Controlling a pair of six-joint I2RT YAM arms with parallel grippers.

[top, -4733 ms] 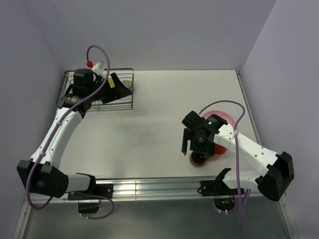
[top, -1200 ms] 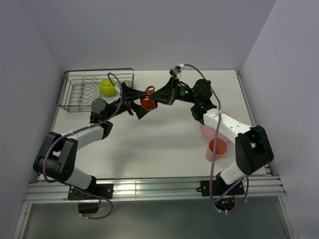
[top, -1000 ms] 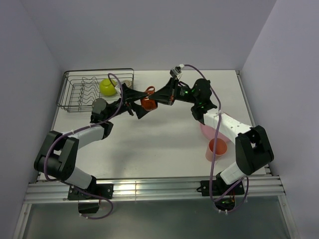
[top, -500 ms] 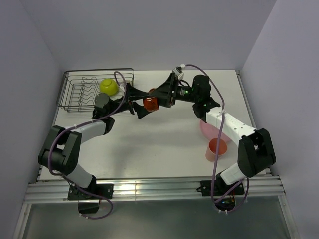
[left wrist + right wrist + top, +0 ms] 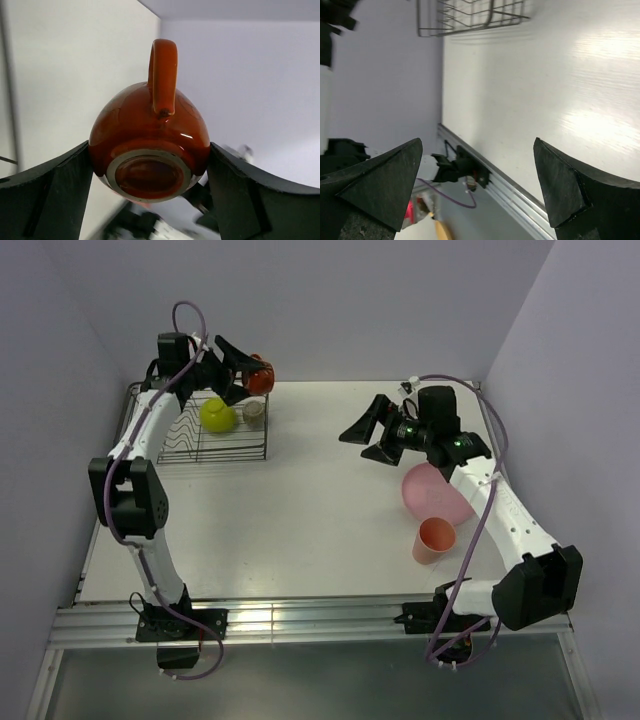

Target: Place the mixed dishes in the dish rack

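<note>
The robot's right gripper should next go to the salmon-pink cup beside the pink plate and close on the left side of the cup's rim (image 5: 427, 521).
The small orange-red mug (image 5: 263, 376) hangs in the air over the far right corner of the dish rack (image 5: 170, 440), and my left gripper (image 5: 250, 378) is shut on it. In the left wrist view the mug (image 5: 150, 135) shows its base and handle between both fingers (image 5: 55, 195). A lime-green bowl (image 5: 217, 415) and a small beige-grey cup (image 5: 254, 411) sit inside the rack. My right gripper (image 5: 353, 446) stands open and empty over the middle of the table. The pink plate (image 5: 440, 495) and the salmon-pink cup (image 5: 434, 540) lie on the table's right side.
The rack (image 5: 470, 15) appears at the top of the right wrist view, beyond the wide-apart right gripper (image 5: 477, 185). Walls close in behind the rack and along both table sides. A metal rail (image 5: 300, 620) runs along the near edge.
My right gripper opened, let go of the mug and drew back to the right. My left arm carried the mug from mid-table up to the rack's far right corner.
</note>
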